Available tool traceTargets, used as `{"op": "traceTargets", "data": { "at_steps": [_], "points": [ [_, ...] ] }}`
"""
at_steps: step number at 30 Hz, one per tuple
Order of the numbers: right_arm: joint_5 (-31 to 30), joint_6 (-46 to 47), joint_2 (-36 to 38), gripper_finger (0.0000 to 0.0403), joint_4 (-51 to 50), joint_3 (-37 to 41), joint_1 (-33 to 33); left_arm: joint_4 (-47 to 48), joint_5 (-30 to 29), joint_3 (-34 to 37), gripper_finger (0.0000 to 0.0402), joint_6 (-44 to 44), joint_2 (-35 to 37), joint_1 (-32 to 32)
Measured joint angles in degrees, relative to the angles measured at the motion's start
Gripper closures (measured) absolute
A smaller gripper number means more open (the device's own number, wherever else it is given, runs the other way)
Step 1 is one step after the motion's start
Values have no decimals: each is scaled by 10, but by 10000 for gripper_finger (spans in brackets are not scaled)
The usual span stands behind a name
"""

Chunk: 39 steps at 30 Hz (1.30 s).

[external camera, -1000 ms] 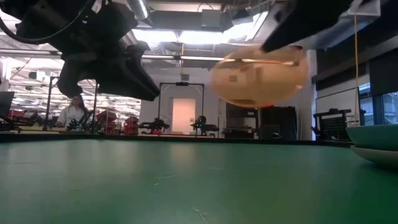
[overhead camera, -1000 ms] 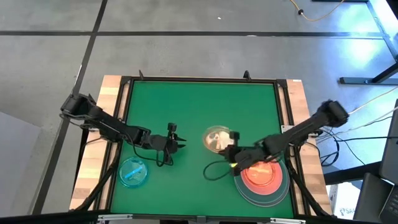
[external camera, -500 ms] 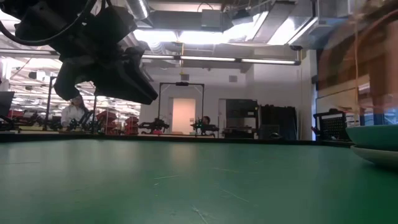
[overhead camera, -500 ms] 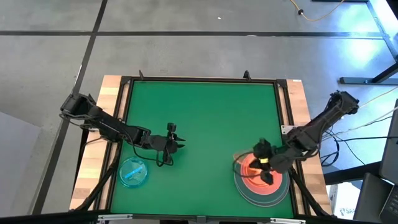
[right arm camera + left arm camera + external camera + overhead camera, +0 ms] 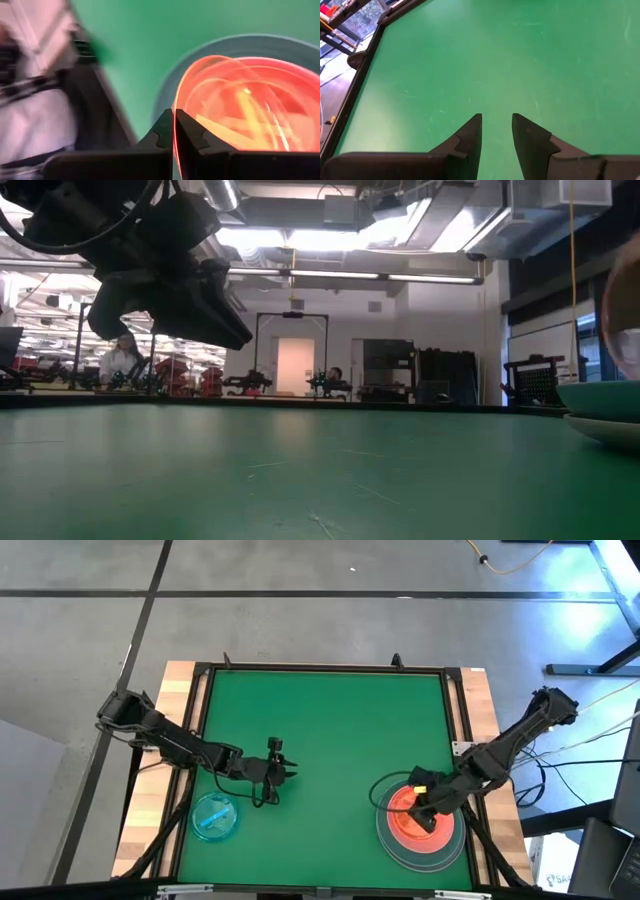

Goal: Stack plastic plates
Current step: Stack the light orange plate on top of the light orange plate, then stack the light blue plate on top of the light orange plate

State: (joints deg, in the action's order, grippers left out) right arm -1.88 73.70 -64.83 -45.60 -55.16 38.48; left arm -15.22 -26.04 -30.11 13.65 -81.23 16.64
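Observation:
The robot's left gripper should next move to the small blue plate and close on the far side of the blue plate's rim [image 5: 210, 795].
My right gripper [image 5: 424, 812] hovers over the stack near the table's right near corner and is shut on a small translucent yellow plate [image 5: 235, 95]. The stack has a large grey plate [image 5: 398, 850] at the bottom and a pink plate [image 5: 404, 828] on top; the low view shows a pale-teal plate [image 5: 600, 397] lying on the grey one [image 5: 602, 430]. A small blue plate [image 5: 214, 817] lies flat near the table's left near corner. My left gripper [image 5: 287, 772] waits open and empty above the mat, left of the middle; the left wrist view [image 5: 497, 131] shows only bare mat between its fingers. My right gripper pinches the yellow plate's rim [image 5: 174, 120] between its two fingers, one on each face. The plate reaches forward from the fingers over the pink plate. It is tilted, its edge [image 5: 626, 320] showing above the stack in the low view. I cannot tell whether it touches the stack.
A green mat [image 5: 330, 730] covers the table inside a black frame, with wooden borders left and right. The mat's middle and far half are bare. Cables lie beside both arms. A person [image 5: 122, 360] sits far off in the room behind.
My right gripper has carried the yellow plate from the mat's middle toward the table's right near corner, until it is over the stack. The plate has left the middle of the low view and now shows only at its right border.

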Motion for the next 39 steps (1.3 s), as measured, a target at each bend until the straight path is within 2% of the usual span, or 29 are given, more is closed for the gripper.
{"op": "traceTargets", "data": {
  "at_steps": [5,11,21,24,30,34,37,39],
  "points": [
    [15,-5,-37,400,-22,0,0,2,0,0,301,0,0,0],
    [-16,-8,-66,400,-27,0,1,2,0,0,301,0,0,0],
    [9,-23,-74,398,-4,0,-30,6,0,0,301,-1,0,0],
    [7,-28,-74,376,-4,0,-30,6,-1,0,301,-2,0,0],
    [10,-28,-74,285,-5,0,-29,7,-1,0,301,-15,0,0],
    [14,-61,-74,245,5,0,-29,6,-1,0,301,-15,0,0],
    [-17,-120,-74,232,31,0,-29,-4,-1,0,301,-10,0,0],
    [-66,-175,-74,230,54,0,-29,-21,0,0,301,-11,0,0]
  ]
}}
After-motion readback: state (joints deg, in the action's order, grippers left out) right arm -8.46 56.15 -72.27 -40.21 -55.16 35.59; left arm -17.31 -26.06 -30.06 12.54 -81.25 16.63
